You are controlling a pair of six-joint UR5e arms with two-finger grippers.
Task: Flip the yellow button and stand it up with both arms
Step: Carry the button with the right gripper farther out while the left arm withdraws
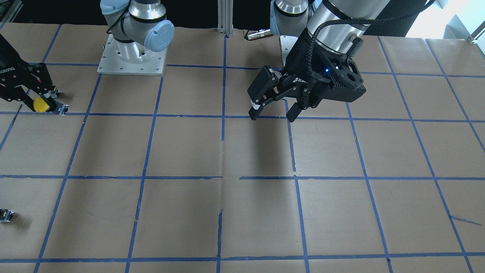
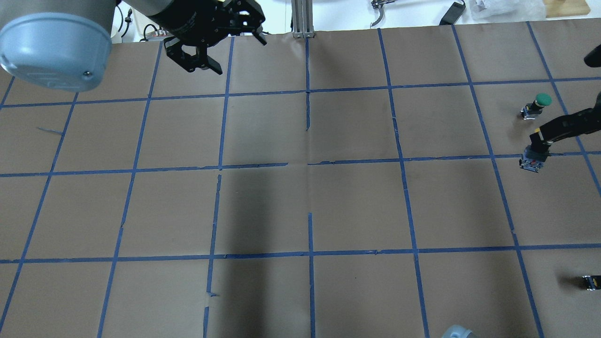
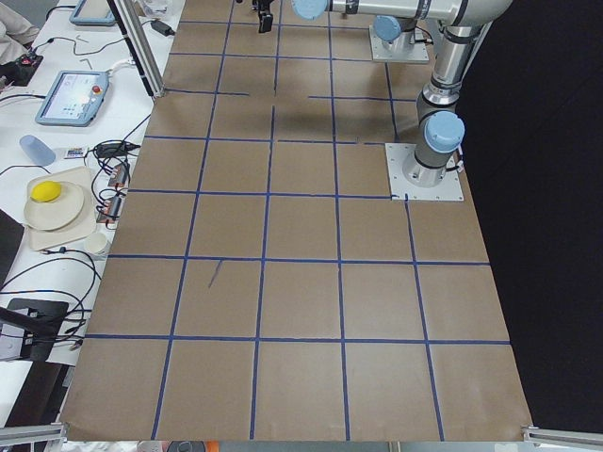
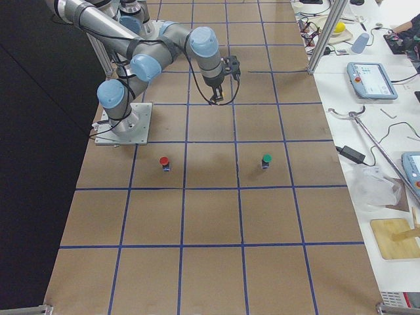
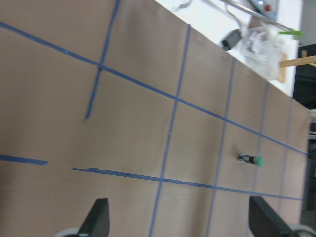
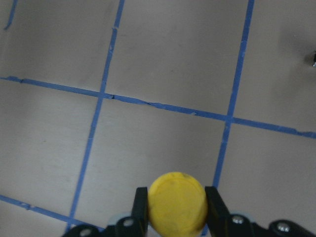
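Observation:
The bare tape square [image 1: 32, 148] [image 6: 291, 177] is between my right gripper and the small dark block. My right gripper needs to stand the yellow button there.
The yellow button [image 1: 39, 105] has a round yellow cap and a grey-black body [image 2: 532, 162]. My right gripper [image 1: 36, 99] is shut on it at the table's right end, high over the paper. In the front view the button lies roughly sideways, cap to the view's left. In the right wrist view the cap [image 6: 177, 205] fills the gap between the two fingers [image 6: 140, 210]. My left gripper [image 1: 273, 113] is open and empty above the table's left half, far from the button. It also shows in the overhead view [image 2: 216, 47] and the left wrist view [image 5: 180, 222].
A green-capped button [image 2: 540, 101] stands just beyond the right gripper and also shows in the left wrist view [image 5: 252, 160]. A small red-capped button lies near the right edge, closer to the robot. Brown paper with a blue tape grid [image 2: 310, 164] covers the table.

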